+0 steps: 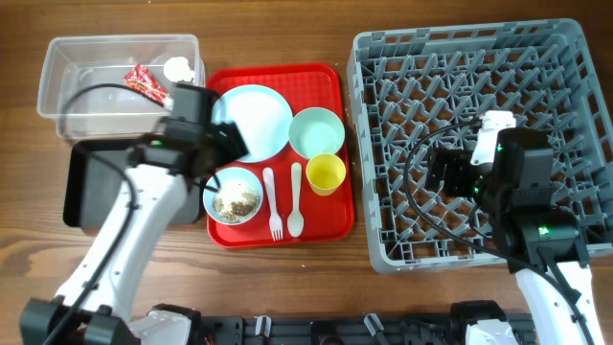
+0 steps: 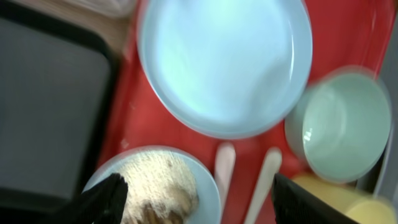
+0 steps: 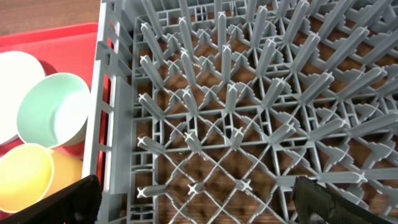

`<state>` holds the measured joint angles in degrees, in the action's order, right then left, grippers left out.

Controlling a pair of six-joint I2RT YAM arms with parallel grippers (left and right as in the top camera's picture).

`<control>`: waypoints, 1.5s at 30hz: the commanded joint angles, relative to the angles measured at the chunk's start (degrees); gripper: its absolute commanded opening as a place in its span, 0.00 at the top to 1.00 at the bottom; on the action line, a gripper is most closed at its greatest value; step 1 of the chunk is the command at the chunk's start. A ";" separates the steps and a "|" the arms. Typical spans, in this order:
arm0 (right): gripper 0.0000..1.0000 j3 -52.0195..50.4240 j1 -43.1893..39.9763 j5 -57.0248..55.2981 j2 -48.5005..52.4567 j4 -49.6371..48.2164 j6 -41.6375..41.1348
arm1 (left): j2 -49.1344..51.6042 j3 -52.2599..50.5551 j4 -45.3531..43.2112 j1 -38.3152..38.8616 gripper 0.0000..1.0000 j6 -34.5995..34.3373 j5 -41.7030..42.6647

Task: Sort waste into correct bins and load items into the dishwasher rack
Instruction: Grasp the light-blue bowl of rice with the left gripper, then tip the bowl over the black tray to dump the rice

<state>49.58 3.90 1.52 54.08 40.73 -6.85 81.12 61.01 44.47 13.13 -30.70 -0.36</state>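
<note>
The food should go into the black tray, so I will close my left gripper on the rice bowl's rim (image 1: pixel 257 180) (image 2: pixel 208 174) beside the handle of the fork.
A red wrapper (image 1: pixel 146 82) and a white tissue (image 1: pixel 176 68) lie in the clear container (image 1: pixel 57 91). The black tray (image 1: pixel 86 187) sits below it. The plate (image 1: pixel 259 115), an empty bowl (image 1: pixel 316 132), the yellow cup (image 1: pixel 326 173), a bowl with rice and brown bits (image 1: pixel 235 196), the fork (image 1: pixel 273 206) and the spoon (image 1: pixel 295 201) rest on the red serving tray. My left gripper (image 1: pixel 225 144) is open and empty above the food bowl (image 2: pixel 155 186) and plate (image 2: pixel 224 62). My right gripper (image 1: pixel 445 172) hovers open and empty over the grey rack (image 1: pixel 565 57).
The red serving tray (image 1: pixel 330 220) lies between the bins and the rack. In the right wrist view the rack's pegs (image 3: pixel 230 99) fill the frame, with the empty bowl (image 3: pixel 53 112) and cup (image 3: pixel 25 177) beyond its left wall.
</note>
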 commanded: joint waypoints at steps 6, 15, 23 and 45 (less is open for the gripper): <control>0.00 1.31 -0.17 1.16 0.09 0.07 -0.70 | 13.94 -0.96 2.38 14.62 0.30 0.39 -2.93; 0.00 1.31 -0.17 1.16 0.09 0.26 -0.74 | 18.62 -1.01 1.01 15.28 0.80 0.42 -2.91; 0.00 1.31 -0.17 1.14 0.09 0.35 -0.76 | 18.91 -0.98 1.68 15.26 0.96 0.24 -2.93; 0.00 1.31 -0.17 1.14 0.09 0.48 -0.68 | 13.66 7.34 14.47 -37.77 0.96 41.51 58.01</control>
<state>49.58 3.90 1.52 54.11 41.21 -6.85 91.42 68.01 56.64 -19.33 -0.69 39.62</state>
